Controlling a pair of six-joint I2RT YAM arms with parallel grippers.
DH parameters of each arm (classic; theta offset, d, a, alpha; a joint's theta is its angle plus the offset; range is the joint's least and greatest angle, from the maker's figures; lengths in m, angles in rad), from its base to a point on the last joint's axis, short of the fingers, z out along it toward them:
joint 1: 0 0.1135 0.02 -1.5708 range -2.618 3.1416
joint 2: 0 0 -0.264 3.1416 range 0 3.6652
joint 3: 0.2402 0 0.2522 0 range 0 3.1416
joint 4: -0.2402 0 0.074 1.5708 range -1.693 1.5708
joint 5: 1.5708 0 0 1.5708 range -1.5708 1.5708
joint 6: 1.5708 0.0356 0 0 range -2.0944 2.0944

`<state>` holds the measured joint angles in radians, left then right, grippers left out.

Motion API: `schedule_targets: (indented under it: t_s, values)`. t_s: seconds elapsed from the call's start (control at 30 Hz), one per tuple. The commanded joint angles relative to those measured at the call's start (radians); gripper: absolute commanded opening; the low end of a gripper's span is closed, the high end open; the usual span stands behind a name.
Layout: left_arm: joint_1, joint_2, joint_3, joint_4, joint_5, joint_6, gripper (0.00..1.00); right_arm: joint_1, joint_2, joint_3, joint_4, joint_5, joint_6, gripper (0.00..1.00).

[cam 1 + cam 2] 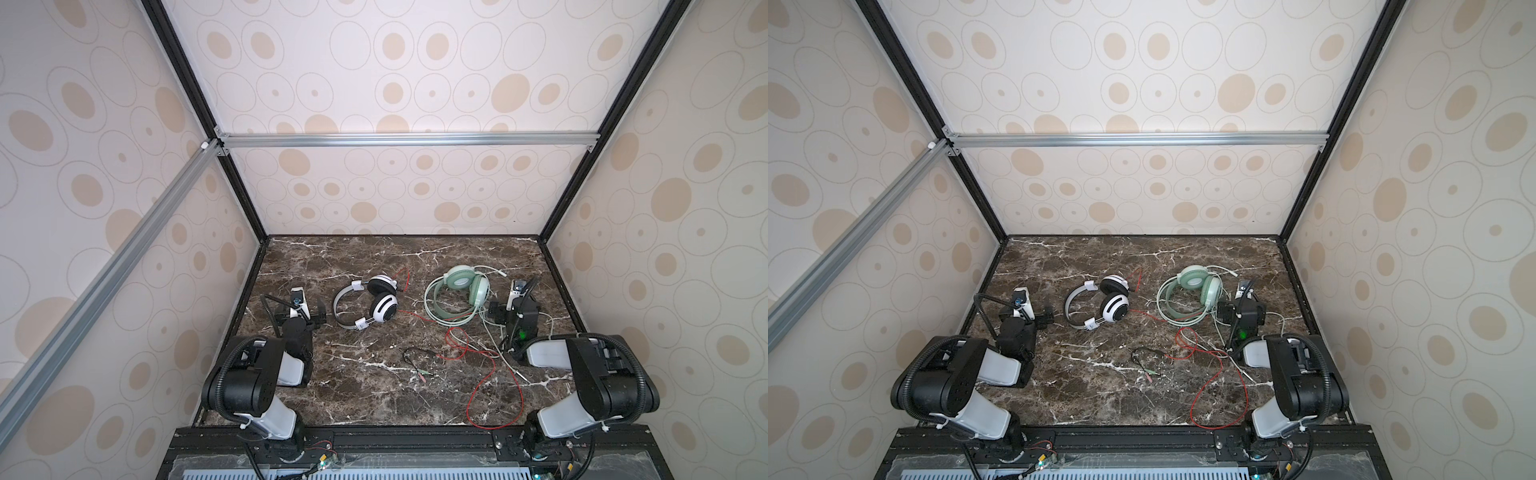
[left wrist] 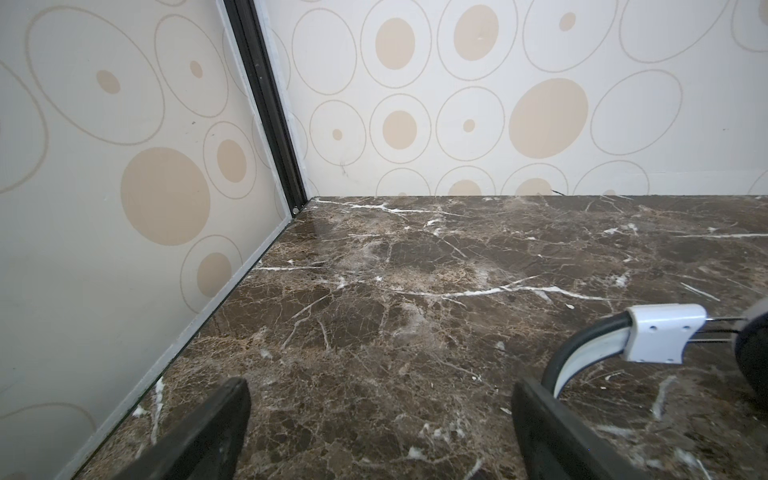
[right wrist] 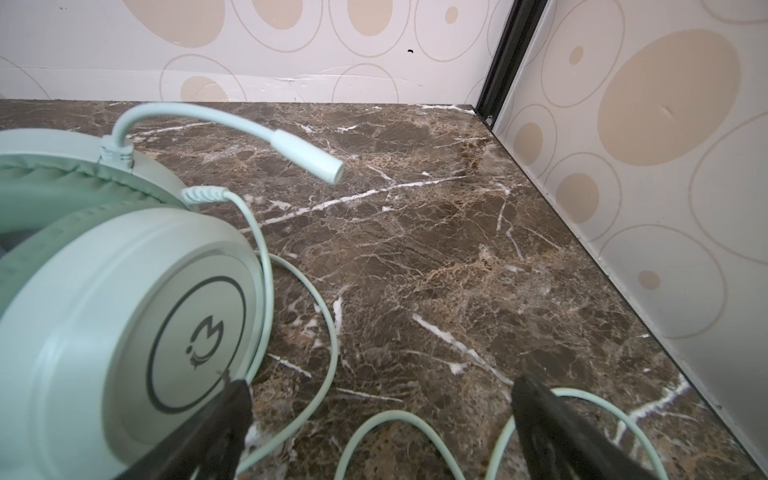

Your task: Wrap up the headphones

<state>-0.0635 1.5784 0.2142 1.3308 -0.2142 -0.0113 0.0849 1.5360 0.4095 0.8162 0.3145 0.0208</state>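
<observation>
Next, I should close my left gripper on the middle of the headband (image 1: pixel 335 304) (image 2: pixel 552 385) of the white headphones, at the curve that is farthest away from the black ear pads.
The white headphones (image 1: pixel 384 307) (image 1: pixel 1115 308), with black ear pads, lie left of centre on the marble table (image 1: pixel 353 399). Their thin red cable (image 1: pixel 490 374) runs loose toward the front right. The mint-green headphones (image 1: pixel 461 286) (image 1: pixel 1196 286) lie to the right, their pale green cable (image 1: pixel 457 321) looped around them. My left gripper (image 1: pixel 300 312) (image 2: pixel 380 390) is open just left of the white headband (image 2: pixel 656 336), nothing between its fingers. My right gripper (image 1: pixel 514 309) (image 3: pixel 380 390) is open beside the mint cup (image 3: pixel 124 311), and loops of green cable (image 3: pixel 390 419) lie on the table between its fingers.
A mint microphone boom (image 3: pixel 291 149) sticks out from the far cup. A short black lead with small plugs (image 1: pixel 415 361) lies at the centre front, where red and green cables cross. Patterned walls close the table at left, back and right.
</observation>
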Motion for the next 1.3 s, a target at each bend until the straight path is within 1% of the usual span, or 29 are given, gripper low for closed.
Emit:
schedule_targets:
  t_s: [0.0,0.77,0.87,0.93,1.0,1.07,1.13,1.23,1.27]
  values:
    - [0.005,0.002,0.002,0.044,0.004,-0.004,0.98,0.007,0.006,-0.008,0.027,0.009,0.005,1.0]
    - [0.005,0.0,0.002,0.042,0.004,-0.006,0.98,0.005,0.005,-0.009,0.028,0.008,0.009,1.0]
    - [0.005,-0.004,-0.003,0.049,0.015,-0.002,0.98,0.006,0.003,-0.008,0.031,0.008,0.002,1.0]
    - [0.005,-0.016,-0.007,0.047,0.032,0.006,0.98,0.006,-0.013,0.003,0.002,-0.003,-0.004,1.0]
    - [0.004,-0.042,0.001,0.006,0.052,0.011,0.98,0.006,-0.049,0.015,-0.062,-0.018,-0.003,1.0]
    - [0.004,-0.066,0.013,-0.037,0.061,0.015,0.98,0.006,-0.07,0.008,-0.066,-0.014,-0.003,1.0]
    - [0.005,-0.103,0.036,-0.119,0.061,0.013,0.98,0.007,-0.085,0.014,-0.09,-0.006,0.001,1.0]
    - [0.004,-0.166,0.063,-0.244,0.067,0.019,0.98,0.006,-0.117,0.042,-0.18,-0.013,0.005,1.0]
    - [0.005,-0.193,0.068,-0.284,0.054,0.019,0.98,0.006,-0.132,0.048,-0.207,-0.015,0.01,1.0]
